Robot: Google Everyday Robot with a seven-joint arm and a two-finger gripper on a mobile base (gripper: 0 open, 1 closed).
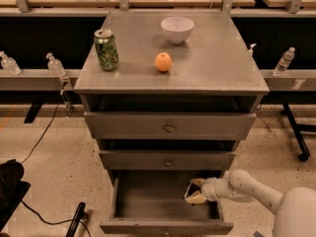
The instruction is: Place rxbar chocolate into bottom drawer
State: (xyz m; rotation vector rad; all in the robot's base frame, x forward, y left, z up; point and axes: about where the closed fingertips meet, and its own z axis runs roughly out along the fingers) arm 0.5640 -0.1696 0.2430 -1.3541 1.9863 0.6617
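Note:
Next, I open my gripper and let go of the rxbar chocolate on the bottom drawer's dark bottom (187,194), in the half that is nearer my white arm.
The bottom drawer (165,225) of the grey cabinet stands pulled open, with its dark inside showing. My gripper (194,192) reaches in from the right and sits low inside the drawer's right part, near the right wall. My white arm (247,185) comes in from the lower right. The rxbar chocolate does not show as a separate thing; I cannot make it out against the dark at the gripper.
On the cabinet top (217,68) stand a green can (106,50), an orange (163,61) and a white bowl (177,29). The two upper drawers (169,127) are shut. A water bottle and pump bottles stand on side ledges. A black cable and a dark object lie on the floor at left.

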